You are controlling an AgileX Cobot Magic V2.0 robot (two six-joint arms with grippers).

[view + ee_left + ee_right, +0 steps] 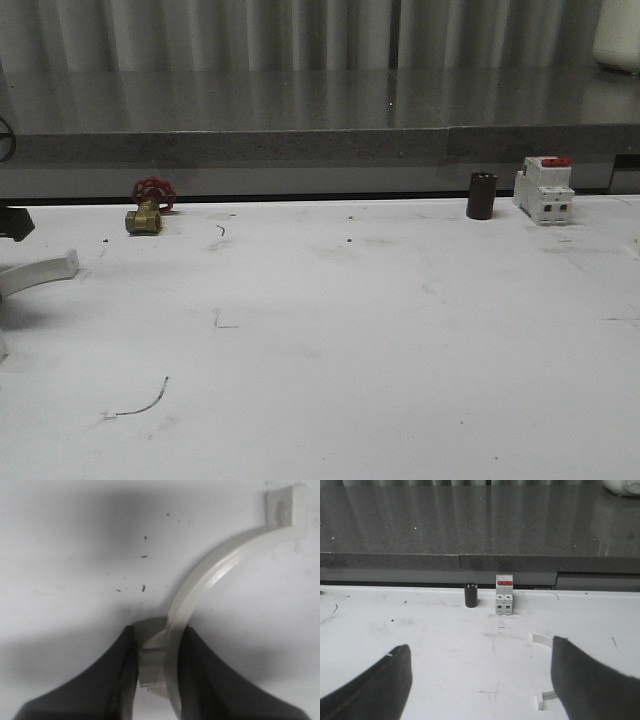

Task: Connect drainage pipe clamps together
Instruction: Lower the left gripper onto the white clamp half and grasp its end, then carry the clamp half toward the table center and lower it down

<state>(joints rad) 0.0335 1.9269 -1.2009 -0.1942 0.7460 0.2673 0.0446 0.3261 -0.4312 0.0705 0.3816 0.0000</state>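
Note:
I should let go of the white drainage pipe clamp with my left gripper on the table [250,291] just behind the small L-shaped mark.
One white half-ring drainage pipe clamp [215,575] is pinched by its middle nub between the dark fingers of my left gripper [157,632]. Its arc curves away to a flat tab above the white table. The front view shows the same clamp [42,271] raised at the far left edge. The other drainage pipe clamp half [541,639] lies flat on the table, partly hidden behind one finger of my right gripper [480,644]. That gripper hangs wide open above the table with nothing between its fingers.
Along the back of the table [330,330] stand a brass valve with a red handwheel [148,208], a black cylinder [481,195] and a white breaker with a red top [544,188]. A grey stone ledge [300,146] rises behind them.

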